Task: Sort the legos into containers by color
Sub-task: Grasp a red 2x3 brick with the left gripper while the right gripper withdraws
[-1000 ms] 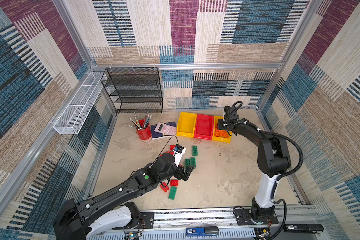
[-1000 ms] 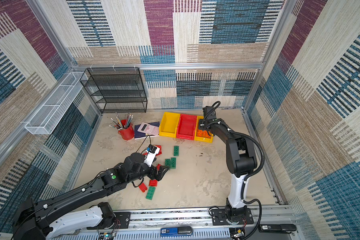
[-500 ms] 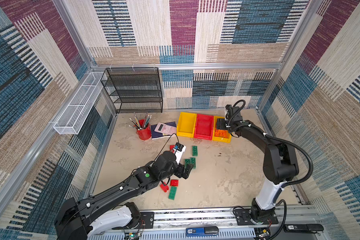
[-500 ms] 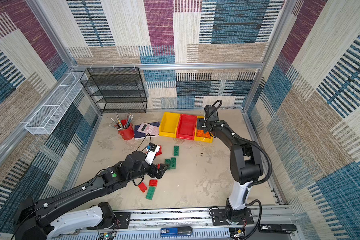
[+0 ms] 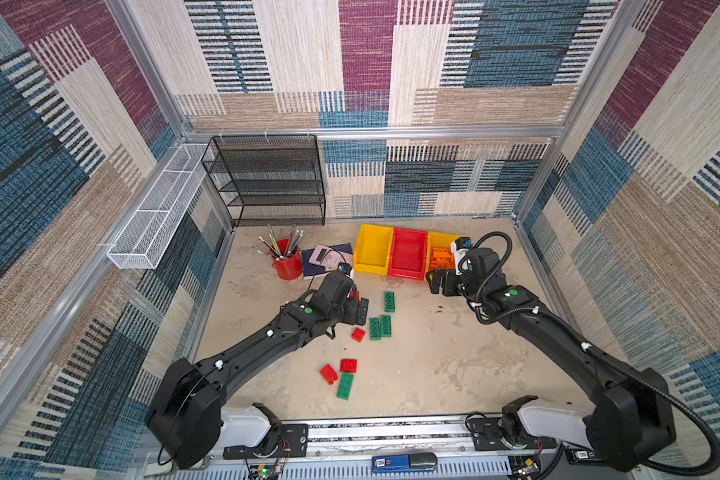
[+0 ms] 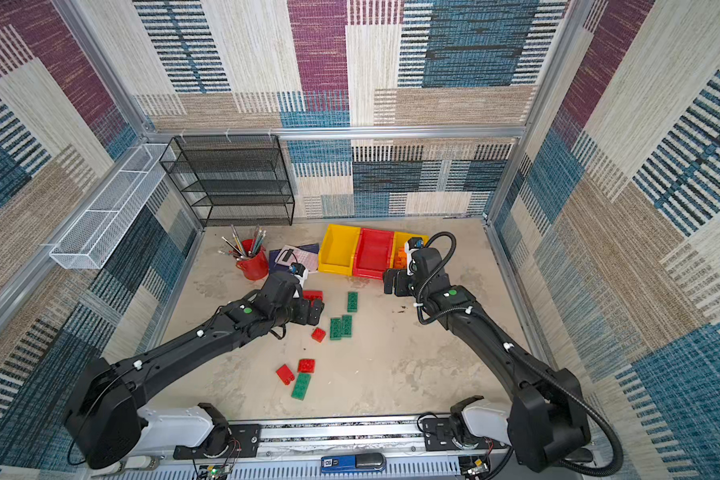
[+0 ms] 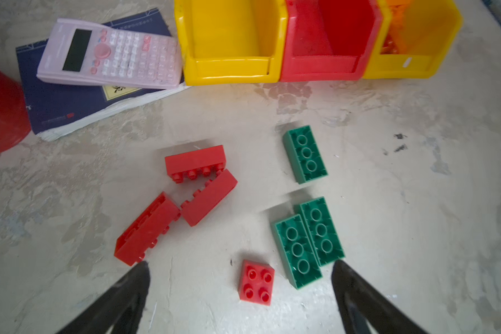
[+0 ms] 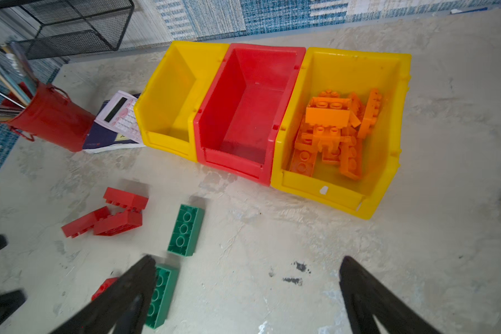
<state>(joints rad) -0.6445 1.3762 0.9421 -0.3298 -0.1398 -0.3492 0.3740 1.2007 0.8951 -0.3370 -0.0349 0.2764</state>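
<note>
The ends of the long red brick [image 5: 353,294] [image 7: 195,160] lying nearest the empty yellow bin will be gripped by my left gripper as I close it on them.
Three joined containers stand at the back: a yellow bin [image 5: 374,249], a red bin [image 5: 408,253], both bare inside, and a yellow bin [image 8: 394,86] holding several orange legos [image 8: 333,130]. My right gripper [image 8: 248,258] hangs open and empty over the floor just in front of that bin, also in a top view [image 5: 437,282]. My left gripper [image 7: 240,264] is open and empty above a small red brick [image 7: 256,282]. Beside it lie a pair of green bricks [image 7: 307,240], a single green brick [image 7: 305,153] and three long red bricks [image 7: 197,185]. Two red bricks [image 5: 348,365] and a green one [image 5: 345,385] lie nearer the front.
A red pencil cup [image 5: 287,262] and a pink calculator on a blue notebook [image 5: 325,255] sit left of the bins. A black mesh shelf [image 5: 267,178] stands at the back left, and a white wire basket [image 5: 159,208] hangs on the left wall.
My right gripper has opened and drawn back from over the right yellow bin to the floor in front of it. My left gripper has moved toward the back, over the red bricks.
</note>
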